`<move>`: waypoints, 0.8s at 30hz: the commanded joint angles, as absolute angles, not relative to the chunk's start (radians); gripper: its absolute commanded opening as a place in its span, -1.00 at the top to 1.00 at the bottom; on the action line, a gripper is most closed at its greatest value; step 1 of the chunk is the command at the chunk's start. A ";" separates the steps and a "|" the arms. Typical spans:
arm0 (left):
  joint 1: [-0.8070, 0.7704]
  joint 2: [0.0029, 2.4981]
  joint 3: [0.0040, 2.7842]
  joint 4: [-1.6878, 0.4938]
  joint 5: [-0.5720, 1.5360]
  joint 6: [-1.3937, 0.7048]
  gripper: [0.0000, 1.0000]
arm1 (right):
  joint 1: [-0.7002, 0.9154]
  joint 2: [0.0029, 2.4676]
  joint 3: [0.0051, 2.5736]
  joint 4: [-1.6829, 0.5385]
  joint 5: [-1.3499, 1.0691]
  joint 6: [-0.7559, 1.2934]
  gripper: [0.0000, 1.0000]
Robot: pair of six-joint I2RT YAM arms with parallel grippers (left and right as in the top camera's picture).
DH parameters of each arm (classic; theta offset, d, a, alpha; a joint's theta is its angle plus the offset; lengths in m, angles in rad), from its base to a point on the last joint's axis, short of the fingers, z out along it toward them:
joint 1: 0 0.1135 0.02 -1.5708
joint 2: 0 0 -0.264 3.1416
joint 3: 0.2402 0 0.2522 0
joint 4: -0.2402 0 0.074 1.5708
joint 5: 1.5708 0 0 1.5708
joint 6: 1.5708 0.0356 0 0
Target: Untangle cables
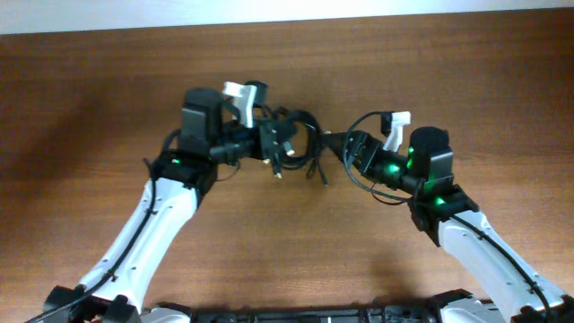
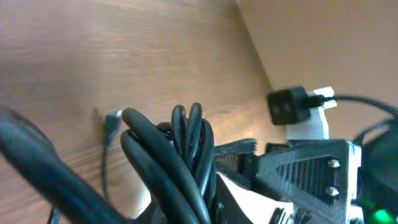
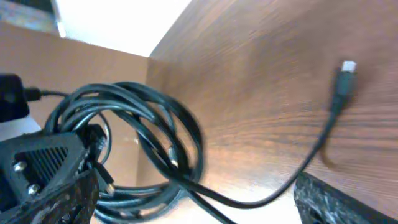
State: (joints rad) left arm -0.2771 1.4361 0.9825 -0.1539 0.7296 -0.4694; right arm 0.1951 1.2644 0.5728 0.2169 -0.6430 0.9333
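Note:
I will take over the loops (image 3: pixel 191 134) with my right gripper, as my left gripper pinches the cables' loops together and just a cord crosses my right gripper.
The cables (image 1: pixel 303 144) are a tangled bundle of thin black cords at the table's middle, between the two arms. My left gripper (image 1: pixel 280 144) is shut on the bundle. In the left wrist view the looped cords (image 2: pixel 186 146) rise out of the jaws, and one small plug (image 2: pixel 112 121) hangs above the wood. My right gripper (image 1: pixel 350 149) is open just right of the bundle. In the right wrist view the coil (image 3: pixel 146 140) hangs by the left gripper (image 3: pixel 40 165). One cord runs across between my right fingers (image 3: pixel 205 211) to a plug (image 3: pixel 346 70) hanging above the table.
The wooden table (image 1: pixel 287 63) stretches around both arms. The right arm's gripper body (image 2: pixel 311 168) and its wrist camera (image 2: pixel 289 106) sit close to the left gripper. Thicker arm wires (image 1: pixel 368 121) loop over the right wrist.

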 commanded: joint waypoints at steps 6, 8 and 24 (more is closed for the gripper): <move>-0.246 1.436 0.978 -0.175 1.039 -0.191 1.00 | 0.137 1.248 0.595 0.157 -0.795 0.378 -0.97; -0.246 1.436 0.978 -0.198 1.248 0.030 0.98 | 0.137 1.248 0.595 0.162 -0.861 0.268 -0.97; -0.284 1.499 0.977 -0.290 1.240 0.147 1.00 | 0.137 1.248 0.595 0.278 -1.159 0.233 0.64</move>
State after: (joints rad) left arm -0.2813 1.4818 0.9817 -0.2955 1.2354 0.1204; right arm 0.1436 1.2610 0.5762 0.2768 -1.1049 0.2462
